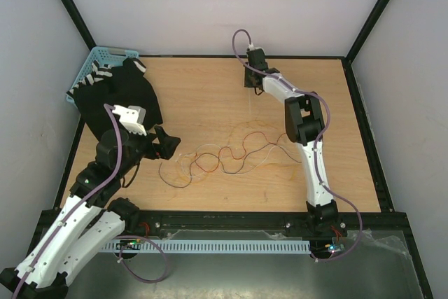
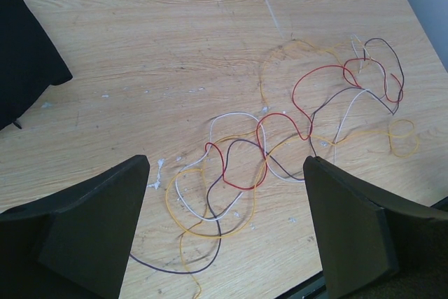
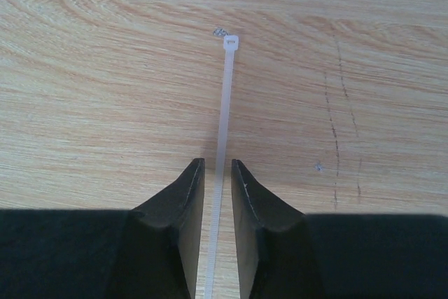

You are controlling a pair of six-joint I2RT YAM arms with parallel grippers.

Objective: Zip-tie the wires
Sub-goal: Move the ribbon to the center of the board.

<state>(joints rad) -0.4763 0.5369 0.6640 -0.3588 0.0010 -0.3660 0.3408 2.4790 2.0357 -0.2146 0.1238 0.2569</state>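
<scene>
My right fingers straddle the zip tie's strap far from its head; next I should drag it toward the center of the board, then grip close behind the zip tie's head (image 3: 229, 59) before lifting.
The wires (image 1: 224, 153) lie in a loose tangle of red, dark brown, orange-yellow and white strands on the middle of the wooden table. In the left wrist view the wires (image 2: 280, 131) spread from between my fingers out to the far right. My left gripper (image 1: 168, 143) is open wide and empty (image 2: 225, 166), just above the tangle's near-left end. A white zip tie (image 3: 225, 96) lies flat on the wood at the far side. My right gripper (image 1: 248, 78) straddles its tail (image 3: 217, 164), jaws narrowly apart with a small gap on each side of the tie.
A black cloth (image 1: 119, 96) lies at the far left, partly over a blue basket (image 1: 98, 61). Black frame posts and white walls enclose the table. The table's near edge (image 2: 364, 278) is well in front of the left gripper.
</scene>
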